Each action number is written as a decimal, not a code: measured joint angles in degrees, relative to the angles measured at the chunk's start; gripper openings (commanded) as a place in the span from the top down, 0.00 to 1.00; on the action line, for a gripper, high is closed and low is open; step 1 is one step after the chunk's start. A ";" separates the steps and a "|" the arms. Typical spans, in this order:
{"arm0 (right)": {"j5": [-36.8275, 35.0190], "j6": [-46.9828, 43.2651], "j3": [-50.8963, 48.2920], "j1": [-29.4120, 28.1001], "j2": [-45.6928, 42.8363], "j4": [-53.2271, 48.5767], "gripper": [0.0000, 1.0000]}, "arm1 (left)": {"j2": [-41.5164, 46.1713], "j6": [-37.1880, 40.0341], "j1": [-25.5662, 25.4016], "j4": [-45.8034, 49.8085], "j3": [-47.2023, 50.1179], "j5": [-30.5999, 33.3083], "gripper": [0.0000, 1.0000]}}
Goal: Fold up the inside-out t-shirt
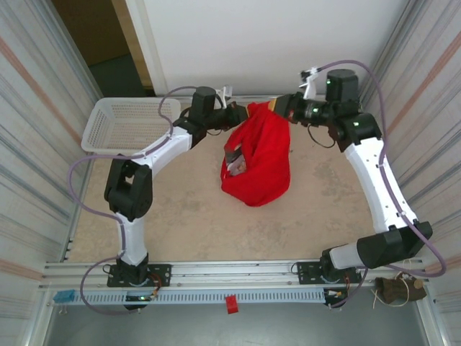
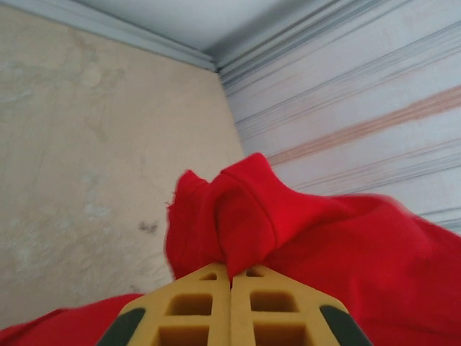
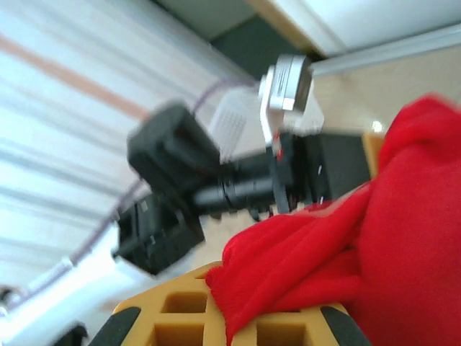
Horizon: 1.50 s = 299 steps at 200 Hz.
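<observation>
The t-shirt is hanging bunched from both grippers close together, so next my right gripper pulls the t-shirt's top away while my left gripper grabs the t-shirt's edge lower down (image 1: 239,134).
The inside-out t-shirt (image 1: 259,155) is bright red and hangs bunched between both arms above the far middle of the table, its lower part drooping toward the surface. My left gripper (image 1: 246,114) is shut on the shirt's upper left edge; in the left wrist view a fold of the t-shirt (image 2: 245,216) rises from between the closed yellow fingers (image 2: 194,306). My right gripper (image 1: 276,107) is shut on the upper right edge; in the right wrist view the red t-shirt (image 3: 317,252) spills over its yellow fingers (image 3: 180,317).
A white mesh basket (image 1: 126,124) stands at the far left of the table. Corrugated walls close in both sides. The beige tabletop (image 1: 187,216) lies open in front of the shirt. The left arm (image 3: 187,187) appears blurred in the right wrist view.
</observation>
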<state>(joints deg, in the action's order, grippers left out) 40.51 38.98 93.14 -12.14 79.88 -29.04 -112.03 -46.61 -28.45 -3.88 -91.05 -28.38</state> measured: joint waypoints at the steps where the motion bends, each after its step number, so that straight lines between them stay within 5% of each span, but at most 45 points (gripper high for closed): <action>1: 0.07 0.09 0.04 0.17 0.00 0.17 1.00 | 0.04 0.02 0.09 0.02 0.35 0.00 0.70; 18: 1.27 4.15 2.40 3.30 0.07 4.17 1.00 | 1.42 1.14 1.84 1.42 5.38 0.87 0.47; 55: 4.33 9.01 7.89 3.78 0.39 11.47 1.00 | 8.31 5.38 6.01 7.72 12.85 2.64 0.39; 107: 6.03 10.49 8.35 2.86 1.38 12.79 1.00 | 28.04 10.67 -2.03 4.11 15.26 5.88 0.36; 153: 6.49 10.29 8.33 1.05 1.68 11.39 1.00 | 24.90 13.62 -10.51 2.67 10.10 9.11 0.35; 299: 9.27 8.79 4.09 -0.46 0.63 9.70 1.00 | 22.47 12.11 -9.25 -0.79 14.40 16.68 0.35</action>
<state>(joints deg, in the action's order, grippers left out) 49.78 47.77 97.23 -12.60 80.51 -19.33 -89.56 -34.50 -37.69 -4.67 -76.64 -11.70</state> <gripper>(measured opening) 0.046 0.657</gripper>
